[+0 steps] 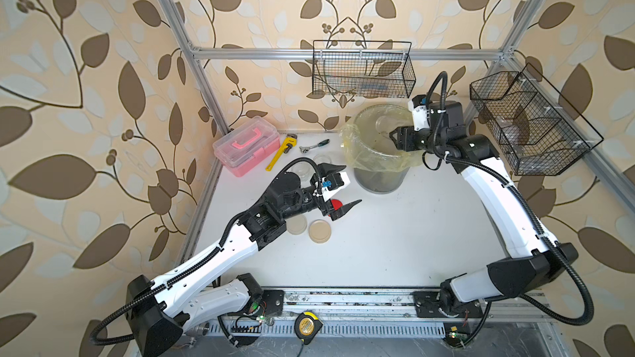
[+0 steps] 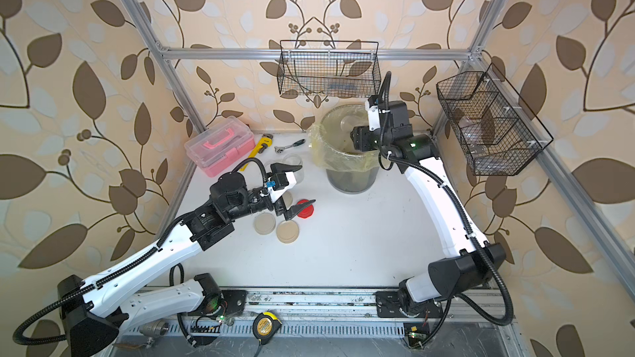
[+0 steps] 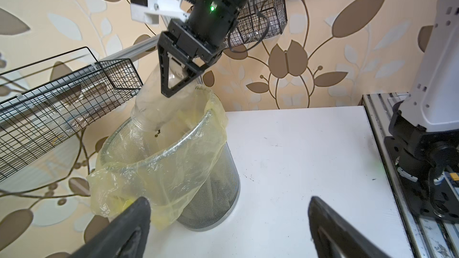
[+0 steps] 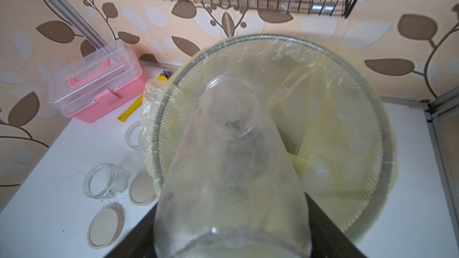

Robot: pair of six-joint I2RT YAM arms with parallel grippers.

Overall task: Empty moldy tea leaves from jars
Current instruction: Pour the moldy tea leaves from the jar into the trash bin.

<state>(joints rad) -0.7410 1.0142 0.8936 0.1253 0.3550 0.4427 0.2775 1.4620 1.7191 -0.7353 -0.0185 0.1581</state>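
Note:
The clear glass jar that my right gripper holds over the grey mesh bin has an open end [image 1: 381, 124] [image 3: 144, 119], which my left gripper should take hold of next.
My right gripper [image 1: 391, 137] is shut on a clear glass jar [image 4: 231, 170], tipped mouth-down over the grey mesh bin [image 3: 218, 194] with its yellowish liner. A few dark specks of moldy tea leaves [image 3: 157, 134] drop from the jar's mouth, and more dark leaves [image 4: 238, 130] lie inside the bin. My left gripper [image 1: 352, 185] hangs open and empty above the table, left of the bin. Two open, empty jars [image 4: 104, 184] [image 4: 133, 135] stand on the table. Near them lie beige lids [image 1: 320, 231] [image 1: 296, 224] and a red lid [image 2: 305, 212].
A pink toolbox [image 1: 245, 151], a yellow pipe wrench [image 1: 280, 156] and a ratchet [image 1: 314, 145] lie at the back left. Wire baskets hang on the back wall [image 1: 364, 70] and the right wall [image 1: 529, 125]. A tape measure [image 1: 307, 326] sits by the front rail.

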